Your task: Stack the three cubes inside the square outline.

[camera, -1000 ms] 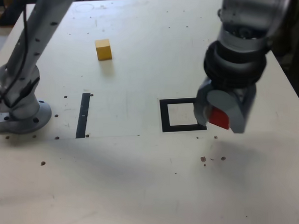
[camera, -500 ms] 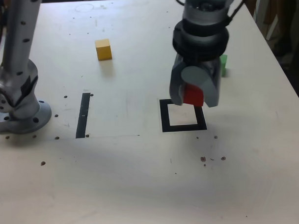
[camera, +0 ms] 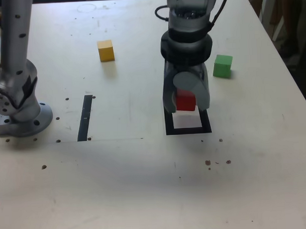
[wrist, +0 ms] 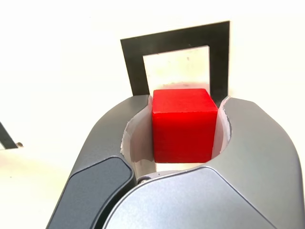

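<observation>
I will release the red cube, now hanging just above the outline, with my gripper on the pale centre of the black square outline [camera: 187, 110] [wrist: 181, 82].
My gripper [camera: 185, 104] is shut on the red cube [camera: 185, 102], which hangs just above the black square outline [camera: 168, 125] near the table's middle. The wrist view shows the red cube [wrist: 183, 125] clamped between both grey jaws, with the square outline [wrist: 134, 62] and its pale centre right beyond it. The yellow cube [camera: 105, 50] sits far back toward the exterior view's left. The green cube [camera: 222, 66] rests on the table at the exterior view's right, behind the outline.
The arm's grey base [camera: 20, 116] stands at the exterior view's left edge. A narrow black strip [camera: 85, 117] lies between the base and the outline. Small dark specks [camera: 215, 162] dot the table in front of the outline.
The gripper has carried the red cube leftward in the exterior view, from beside the outline's right edge to over the outline, and lower. The green cube, hidden before, now shows.
</observation>
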